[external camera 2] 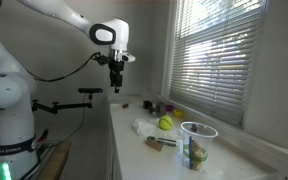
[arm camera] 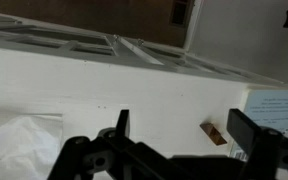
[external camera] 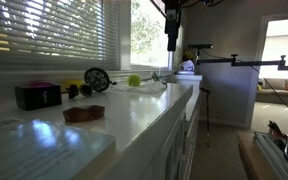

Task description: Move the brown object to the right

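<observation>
The brown object beside the dark box will have my gripper come down to it and close across the brown object's middle point(external camera: 84, 113) point(arm camera: 213, 133).
The brown object point(external camera: 84, 113) is a low reddish-brown lump lying on the white counter point(external camera: 134, 120), beside the dark box. In an exterior view it is a small dark speck point(external camera 2: 124, 104) far down the counter. In the wrist view it point(arm camera: 213, 133) lies on the counter between my fingers, nearer the right one and well below them. My gripper point(external camera: 172, 30) point(external camera 2: 117, 82) point(arm camera: 184, 122) hangs high above the counter, open and empty.
A dark box with a magenta top point(external camera: 36, 95), a dark grey reel point(external camera: 97, 78) and a yellow-green ball point(external camera: 134, 80) point(external camera 2: 165, 124) sit by the window. A white cloth point(external camera 2: 144, 127) point(arm camera: 19, 145), a clear plastic cup point(external camera 2: 196, 140) and a paper sheet point(arm camera: 279, 105) are also on the counter.
</observation>
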`<control>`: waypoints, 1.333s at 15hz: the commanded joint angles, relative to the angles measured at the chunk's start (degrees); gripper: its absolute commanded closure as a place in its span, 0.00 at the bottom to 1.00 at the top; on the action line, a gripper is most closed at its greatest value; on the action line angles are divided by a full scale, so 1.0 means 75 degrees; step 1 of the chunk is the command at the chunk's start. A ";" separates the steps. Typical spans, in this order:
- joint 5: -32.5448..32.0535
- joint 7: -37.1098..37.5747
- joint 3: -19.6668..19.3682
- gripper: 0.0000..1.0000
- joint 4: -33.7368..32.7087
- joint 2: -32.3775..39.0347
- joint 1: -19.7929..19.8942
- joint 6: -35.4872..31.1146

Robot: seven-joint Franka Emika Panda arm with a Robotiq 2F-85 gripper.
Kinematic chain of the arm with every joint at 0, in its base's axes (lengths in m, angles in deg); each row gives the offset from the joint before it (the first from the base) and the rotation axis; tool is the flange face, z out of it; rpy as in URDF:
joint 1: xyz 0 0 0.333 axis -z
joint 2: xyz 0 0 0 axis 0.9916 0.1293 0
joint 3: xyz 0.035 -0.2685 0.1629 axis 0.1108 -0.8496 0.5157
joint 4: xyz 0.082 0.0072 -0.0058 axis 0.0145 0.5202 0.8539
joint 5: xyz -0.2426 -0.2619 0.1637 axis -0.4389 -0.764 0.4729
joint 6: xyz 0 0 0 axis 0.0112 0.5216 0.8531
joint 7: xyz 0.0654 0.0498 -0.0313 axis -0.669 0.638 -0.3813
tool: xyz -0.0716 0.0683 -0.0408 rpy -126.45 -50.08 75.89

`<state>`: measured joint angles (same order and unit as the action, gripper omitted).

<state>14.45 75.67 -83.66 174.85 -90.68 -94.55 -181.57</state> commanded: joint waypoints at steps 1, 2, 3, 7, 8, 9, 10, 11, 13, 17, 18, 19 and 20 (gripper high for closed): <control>0.0068 -0.0061 0.0122 0.00 -0.0018 0.0000 0.0146 0.0037; 0.0068 -0.0061 0.0122 0.00 -0.0018 0.0001 0.0146 0.0037; 0.0068 -0.0061 0.0123 0.00 -0.0018 0.0001 0.0146 0.0037; 0.0068 -0.0061 0.0123 0.00 -0.0018 0.0001 0.0146 0.0037; 0.0068 -0.0061 0.0123 0.00 -0.0018 0.0001 0.0146 0.0037; 0.0068 -0.0061 0.0122 0.00 -0.0018 0.0001 0.0146 0.0037; 0.0068 -0.0061 0.0123 0.00 -0.0018 0.0001 0.0146 0.0037; -0.0051 -0.0196 0.0206 0.00 -0.0001 0.0011 0.0136 -0.0350; -0.0215 -0.0624 0.0284 0.00 -0.0083 0.0136 0.0049 -0.0791; -0.0597 -0.1567 0.0546 0.00 -0.0150 0.0586 -0.0206 -0.1646; -0.0628 -0.1801 0.0618 0.00 -0.0140 0.0744 -0.0322 -0.1816; -0.0717 -0.1998 0.0692 0.00 -0.0153 0.0880 -0.0402 -0.1958; -0.0763 -0.2234 0.0737 0.00 -0.0160 0.1019 -0.0507 -0.2122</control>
<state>11.09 63.25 -79.01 174.79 -86.62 -96.38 -194.30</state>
